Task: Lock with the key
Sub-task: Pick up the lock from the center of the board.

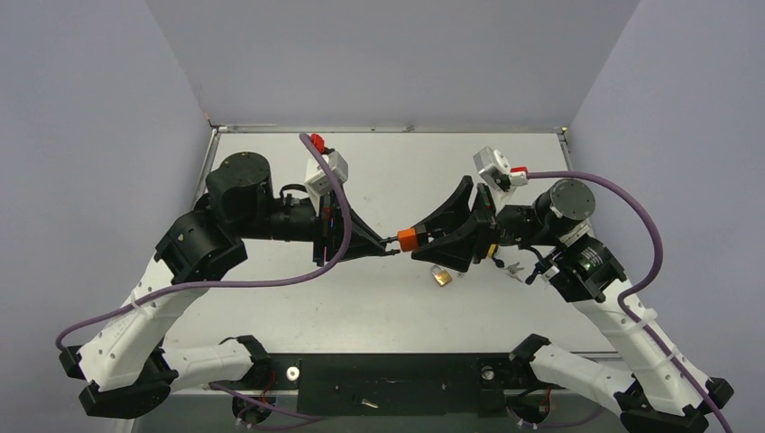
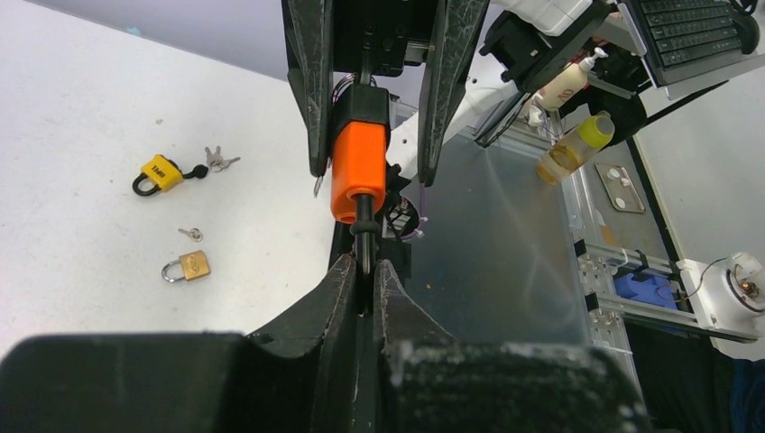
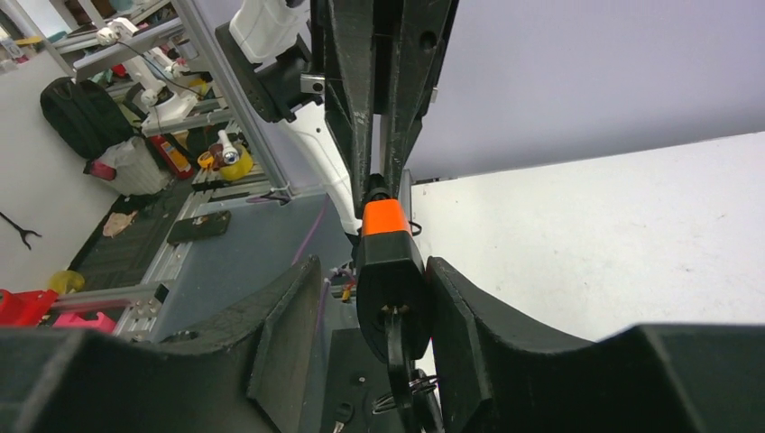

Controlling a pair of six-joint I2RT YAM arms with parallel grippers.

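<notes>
The free leg of the shackle stands off its hole in the orange body, so the robot's left gripper will open and grab the shackle (image 2: 364, 278) by its bend before it pushes.
An orange padlock (image 1: 408, 240) with a black base hangs in the air between my two grippers. My left gripper (image 2: 364, 271) is shut on its black shackle (image 2: 364, 236), below the orange body (image 2: 358, 171) in the left wrist view. My right gripper (image 3: 374, 271) surrounds the lock's black base (image 3: 390, 289) with the jaws apart. The right finger lies against the base and there is a gap on the left side. A black key (image 3: 397, 347) sits in the keyhole, and a wire ring (image 3: 410, 386) hangs from it.
A brass padlock (image 1: 441, 276) lies on the white table (image 1: 361, 307) under the grippers, and loose keys (image 1: 516, 269) lie near the right arm. The left wrist view also shows a yellow padlock (image 2: 161, 173) with keys (image 2: 216, 161), the brass padlock (image 2: 191, 265) and a small key (image 2: 190, 234).
</notes>
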